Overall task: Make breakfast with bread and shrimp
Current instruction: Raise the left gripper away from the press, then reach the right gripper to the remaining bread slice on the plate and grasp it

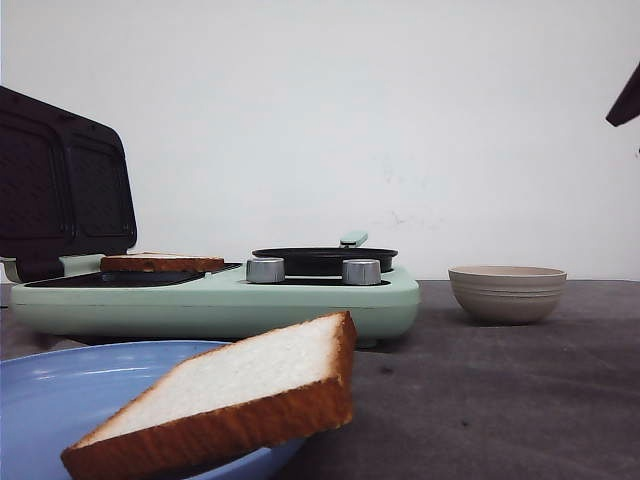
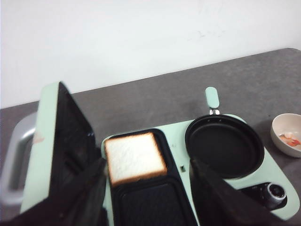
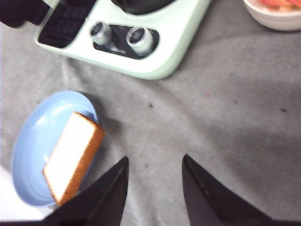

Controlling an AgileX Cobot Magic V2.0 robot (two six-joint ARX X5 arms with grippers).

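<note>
The right gripper needs to next move to the second bread slice's raised crust edge (image 1: 342, 368) (image 3: 86, 161), above the blue plate's rim, and close there.
One bread slice (image 2: 135, 157) lies flat in the far compartment of the sandwich maker's black tray, and shows edge-on as the same bread slice (image 1: 160, 263) in the front view. My left gripper (image 2: 146, 165) hovers above it, open and holding nothing. A second bread slice (image 1: 230, 400) leans tilted over the rim of a blue plate (image 1: 60, 390). My right gripper (image 3: 155, 158) is open high above bare table, well to the right of that second slice (image 3: 73, 155). Pink-orange shrimp (image 2: 291, 137) lie in the beige bowl (image 1: 507, 292).
The mint-green breakfast machine (image 1: 220, 300) stands at left with its dark lid (image 1: 60, 190) raised. A round black pan (image 1: 323, 260) sits on it behind two metal knobs (image 1: 265, 270). A dark arm part (image 1: 625, 100) shows at the top right.
</note>
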